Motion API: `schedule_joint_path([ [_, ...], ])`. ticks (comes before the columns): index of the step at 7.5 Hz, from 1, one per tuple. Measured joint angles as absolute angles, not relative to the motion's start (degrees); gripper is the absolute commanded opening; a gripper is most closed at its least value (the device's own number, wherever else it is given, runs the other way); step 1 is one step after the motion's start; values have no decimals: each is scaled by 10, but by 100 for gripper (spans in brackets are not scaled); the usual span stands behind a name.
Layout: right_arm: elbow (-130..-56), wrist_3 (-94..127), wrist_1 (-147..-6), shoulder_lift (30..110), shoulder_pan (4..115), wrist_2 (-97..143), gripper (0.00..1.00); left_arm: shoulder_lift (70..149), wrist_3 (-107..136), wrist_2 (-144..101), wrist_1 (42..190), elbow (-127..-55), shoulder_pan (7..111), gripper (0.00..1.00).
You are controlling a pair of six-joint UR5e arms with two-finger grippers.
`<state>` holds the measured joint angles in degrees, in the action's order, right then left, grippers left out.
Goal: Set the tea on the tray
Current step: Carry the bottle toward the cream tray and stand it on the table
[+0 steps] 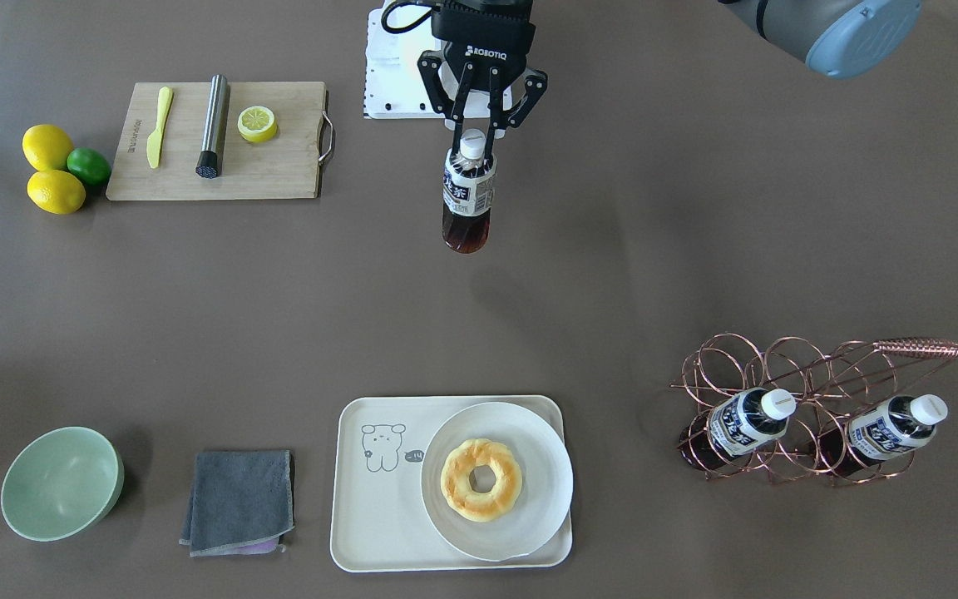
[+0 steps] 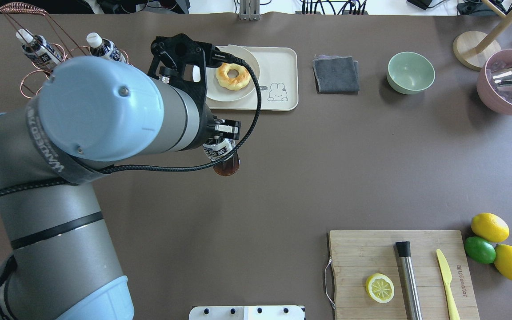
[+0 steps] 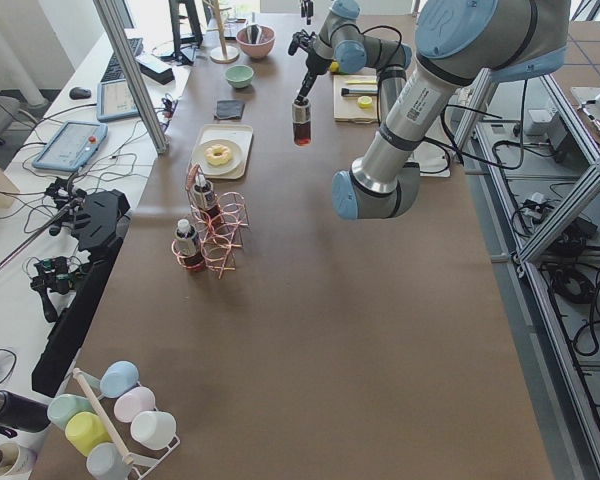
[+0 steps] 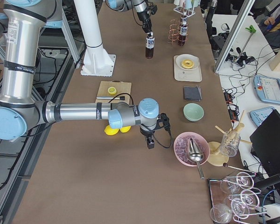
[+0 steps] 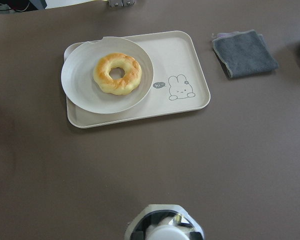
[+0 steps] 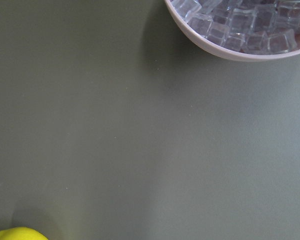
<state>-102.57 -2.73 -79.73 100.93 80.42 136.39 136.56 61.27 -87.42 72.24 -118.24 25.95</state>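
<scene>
I will have my left gripper release the tea bottle on the bare table (image 1: 451, 250), in the space between the cutting board and the copper wire rack. The bottle is upright above the table's middle now.
My left gripper (image 1: 473, 133) is shut on the neck of a tea bottle (image 1: 468, 198) with a white cap and navy-and-white label. It holds the bottle upright in the air over the middle of the table; the bottle also shows in the overhead view (image 2: 222, 154). The cream tray (image 1: 379, 520) with the grey drawing lies at the operators' edge, apart from the bottle, and carries a round plate (image 1: 547, 466) with a doughnut (image 1: 481, 480). In the left wrist view the tray (image 5: 190, 65) lies ahead of the bottle's cap (image 5: 165, 231). My right gripper (image 4: 150, 141) shows in the exterior left and right views.
Two more tea bottles (image 1: 749, 420) (image 1: 895, 426) stand upright in a copper wire rack (image 1: 812, 366). A grey cloth (image 1: 238, 499) and a green bowl (image 1: 59, 482) sit beside the tray. A cutting board (image 1: 279, 166) with half a lemon, lemons (image 1: 46, 146) and a pink ice bowl (image 2: 509, 89) stand further off.
</scene>
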Motion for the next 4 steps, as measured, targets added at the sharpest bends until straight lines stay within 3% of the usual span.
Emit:
schedule_joint_path([
  [4, -1025, -28, -797, 1010, 801, 1364, 100, 1362, 631, -873, 787, -1132, 243, 0],
])
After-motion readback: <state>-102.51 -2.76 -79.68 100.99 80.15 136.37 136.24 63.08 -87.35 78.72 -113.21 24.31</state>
